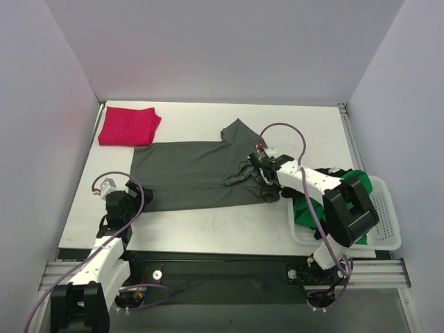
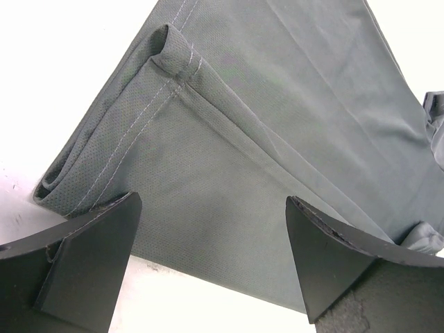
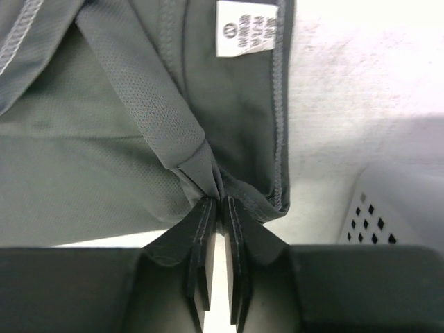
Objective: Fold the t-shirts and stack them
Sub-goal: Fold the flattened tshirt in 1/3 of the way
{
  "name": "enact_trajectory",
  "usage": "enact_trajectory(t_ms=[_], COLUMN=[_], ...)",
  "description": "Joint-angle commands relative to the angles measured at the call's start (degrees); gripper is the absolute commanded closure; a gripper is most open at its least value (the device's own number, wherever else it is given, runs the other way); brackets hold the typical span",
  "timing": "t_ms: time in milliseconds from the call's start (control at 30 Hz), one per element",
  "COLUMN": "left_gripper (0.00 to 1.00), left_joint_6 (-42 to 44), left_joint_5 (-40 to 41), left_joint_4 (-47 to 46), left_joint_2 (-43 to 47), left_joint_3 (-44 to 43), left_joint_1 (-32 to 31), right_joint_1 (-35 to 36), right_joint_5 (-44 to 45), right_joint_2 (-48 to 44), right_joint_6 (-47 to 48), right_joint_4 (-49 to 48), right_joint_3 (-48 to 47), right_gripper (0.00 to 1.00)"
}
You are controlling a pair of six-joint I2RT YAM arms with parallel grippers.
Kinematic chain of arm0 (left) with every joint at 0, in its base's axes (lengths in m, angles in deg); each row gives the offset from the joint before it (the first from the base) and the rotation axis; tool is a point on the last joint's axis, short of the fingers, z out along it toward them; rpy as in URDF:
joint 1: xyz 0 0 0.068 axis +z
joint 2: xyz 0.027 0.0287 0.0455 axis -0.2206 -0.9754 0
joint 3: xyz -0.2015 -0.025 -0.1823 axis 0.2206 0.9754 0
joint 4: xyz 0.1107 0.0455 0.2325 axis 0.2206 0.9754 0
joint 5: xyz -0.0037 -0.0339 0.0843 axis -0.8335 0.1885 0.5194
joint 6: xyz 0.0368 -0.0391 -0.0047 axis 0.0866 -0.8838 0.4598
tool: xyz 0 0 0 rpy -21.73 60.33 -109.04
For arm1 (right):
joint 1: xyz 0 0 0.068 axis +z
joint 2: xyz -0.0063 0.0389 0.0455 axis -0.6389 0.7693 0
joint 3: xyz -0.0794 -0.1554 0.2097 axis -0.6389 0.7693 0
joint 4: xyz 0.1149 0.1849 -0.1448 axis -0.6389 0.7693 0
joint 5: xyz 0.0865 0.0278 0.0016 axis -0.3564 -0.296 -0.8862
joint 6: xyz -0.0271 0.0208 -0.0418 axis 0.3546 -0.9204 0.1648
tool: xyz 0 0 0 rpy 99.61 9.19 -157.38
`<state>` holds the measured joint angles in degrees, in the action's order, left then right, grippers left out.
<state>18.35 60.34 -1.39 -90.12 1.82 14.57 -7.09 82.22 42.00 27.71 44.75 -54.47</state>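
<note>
The right gripper is pinching a bunched fold next to the dark grey-green t-shirt's corner, so it should open and move toward the basket to grab that corner (image 3: 276, 208).
The dark grey-green t-shirt (image 1: 191, 173) lies spread across the table's middle, one sleeve pointing to the back. My right gripper (image 1: 263, 182) is shut on a pinch of its cloth near the collar end; the right wrist view shows the fold (image 3: 201, 163) caught between the fingertips and a white label (image 3: 245, 28). My left gripper (image 1: 142, 198) is open at the shirt's near left corner, jaws wide apart above the folded hem (image 2: 139, 125). A folded magenta-red t-shirt (image 1: 127, 126) lies at the back left. A bright green t-shirt (image 1: 357, 179) sits in the basket.
A white plastic basket (image 1: 385, 229) stands at the right edge, under the right arm's elbow; its wall also shows in the right wrist view (image 3: 388, 208). White walls close in on the left, back and right.
</note>
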Motion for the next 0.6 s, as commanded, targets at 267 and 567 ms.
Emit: enact_trajectory(t_ms=[267,567], left_gripper=[0.03,0.03], left_joint_6=[0.83,1.19], left_joint_5=[-0.26,-1.05], left_joint_4=[1.6,1.16], left_joint_2=[-2.85,-4.52], left_joint_3=[-1.74,-2.27], left_joint_1=[1.95,3.01], right_joint_1=[-2.48,-2.65], right_joint_5=[6.89,12.43], right_joint_2=[4.55,6.22], right_joint_6=[0.31,-0.22], right_joint_4=[4.22,8.0], right_joint_3=[-3.7,-5.81], right_gripper=[1.0,0.82])
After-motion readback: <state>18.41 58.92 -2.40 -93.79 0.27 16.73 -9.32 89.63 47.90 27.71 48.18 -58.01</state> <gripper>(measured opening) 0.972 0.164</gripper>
